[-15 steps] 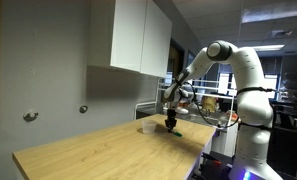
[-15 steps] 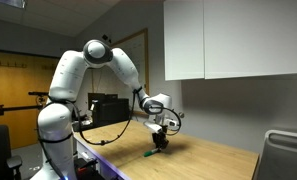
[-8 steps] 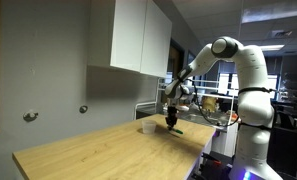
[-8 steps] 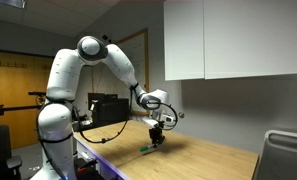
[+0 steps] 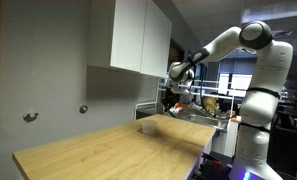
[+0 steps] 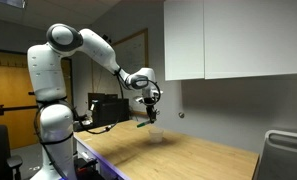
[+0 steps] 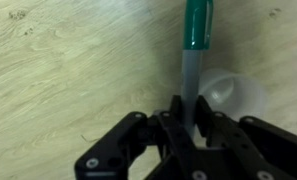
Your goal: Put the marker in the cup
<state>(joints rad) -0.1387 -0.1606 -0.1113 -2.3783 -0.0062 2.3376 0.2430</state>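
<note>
Next, I need to raise the marker and tilt its green cap downward; it's too early to release it from my gripper into the translucent whitish cup [image 5: 149, 125] [image 7: 234, 97] on the wooden table.
My gripper [image 7: 191, 112] is shut on the marker [image 7: 194, 45], which has a dark-green cap and a grey barrel sticking out past the fingertips in the wrist view. The translucent whitish cup [image 7: 235, 94] stands on the wooden table just right of the marker's barrel, below the gripper. In both exterior views the gripper [image 5: 171, 101] [image 6: 148, 110] hangs well above the table, and the small cup [image 5: 147, 126] [image 6: 155, 134] stands on the table below it. The marker's green cap shows below the gripper in exterior view 2.
The light wooden table [image 5: 108, 150] [image 6: 193, 160] stretches wide around the cup. White wall cabinets [image 5: 138, 38] [image 6: 238, 40] hang above the table's back. A sink area [image 5: 203, 115] lies past the table's far end.
The gripper has risen from the table surface with the marker in it and moved over toward the cup. The arm is now stretched higher.
</note>
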